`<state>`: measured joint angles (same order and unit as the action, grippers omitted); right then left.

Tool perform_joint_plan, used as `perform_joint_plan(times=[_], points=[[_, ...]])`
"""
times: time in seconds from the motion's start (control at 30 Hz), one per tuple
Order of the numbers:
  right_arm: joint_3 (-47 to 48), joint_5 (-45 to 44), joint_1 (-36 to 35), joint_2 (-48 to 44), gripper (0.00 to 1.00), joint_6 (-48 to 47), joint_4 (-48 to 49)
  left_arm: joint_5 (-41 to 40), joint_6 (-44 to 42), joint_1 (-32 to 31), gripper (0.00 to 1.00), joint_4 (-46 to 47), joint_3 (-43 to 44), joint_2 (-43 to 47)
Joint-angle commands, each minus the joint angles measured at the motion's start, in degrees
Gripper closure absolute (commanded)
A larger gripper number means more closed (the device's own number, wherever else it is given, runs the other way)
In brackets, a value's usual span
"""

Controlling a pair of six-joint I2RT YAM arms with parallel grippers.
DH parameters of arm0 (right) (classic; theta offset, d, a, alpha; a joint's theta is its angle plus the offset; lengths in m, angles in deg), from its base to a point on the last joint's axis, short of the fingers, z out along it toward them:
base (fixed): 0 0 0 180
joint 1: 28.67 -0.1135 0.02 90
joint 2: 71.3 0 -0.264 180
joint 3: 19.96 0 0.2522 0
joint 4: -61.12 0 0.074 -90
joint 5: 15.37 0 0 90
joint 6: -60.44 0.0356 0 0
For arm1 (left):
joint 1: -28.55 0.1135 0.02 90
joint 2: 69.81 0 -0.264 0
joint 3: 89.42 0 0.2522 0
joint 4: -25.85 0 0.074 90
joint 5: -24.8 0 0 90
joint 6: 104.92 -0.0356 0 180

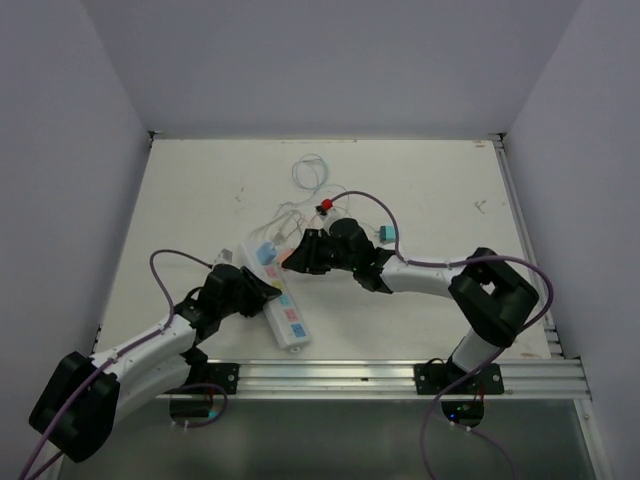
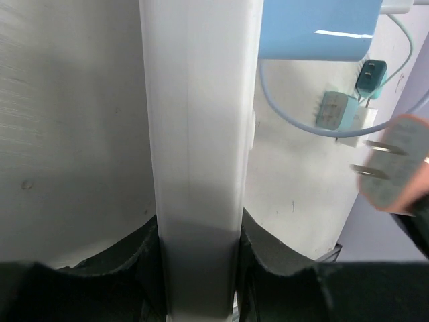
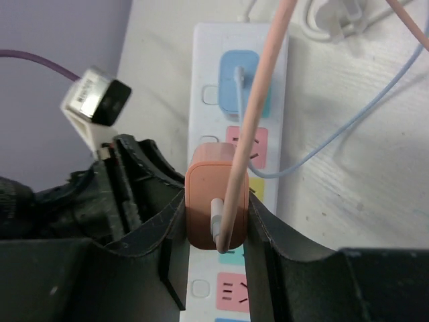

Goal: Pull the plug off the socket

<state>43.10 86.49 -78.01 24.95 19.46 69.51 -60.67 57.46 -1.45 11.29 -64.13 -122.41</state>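
Note:
The orange plug will go down on the table [image 1: 331, 248] between the white power strip and the teal adapter, placed by my right gripper. The plug now hangs beside the strip.
The socket [image 1: 293, 325] is a long white power strip lying slantwise on the table, with coloured labels on its outlets. My left gripper [image 1: 262, 288] is shut across its width; in the left wrist view the strip [image 2: 198, 134] runs up between the black fingers [image 2: 268, 258]. My right gripper [image 3: 216, 208] is shut on the orange plug [image 3: 208, 194], from which a pink cable [image 3: 258, 107] rises. In the left wrist view the orange plug [image 2: 399, 174] hangs beside the strip with its two metal prongs bare. A blue plug [image 3: 240, 74] sits in an outlet farther along.
Thin loose cables [image 1: 310, 175] lie behind the strip, with a red piece [image 1: 325, 206] and a teal adapter [image 1: 387, 233] near the right arm. Two small teal adapters [image 2: 338, 111] lie beside the strip. An aluminium rail [image 1: 400, 375] runs along the front edge. Walls enclose three sides.

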Motion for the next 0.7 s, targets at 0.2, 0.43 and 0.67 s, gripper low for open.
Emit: perform_joint_plan(times=[0.2,0.43,0.67], points=[[-0.78,1.33,1.79,-5.98,1.00,-0.94,5.45,-7.96,1.54,0.73,1.00,-8.34,-1.07,-0.40],[-7.90,-0.60,13.11,-12.39,1.00,-0.75,2.20,-7.00,-0.13,0.73,1.00,-7.64,-0.81,0.22],[-8.25,0.27,20.77,-11.88,0.93,-2.96,-6.68,-4.80,-5.57,0.73,1.00,-5.53,0.60,-1.36]])
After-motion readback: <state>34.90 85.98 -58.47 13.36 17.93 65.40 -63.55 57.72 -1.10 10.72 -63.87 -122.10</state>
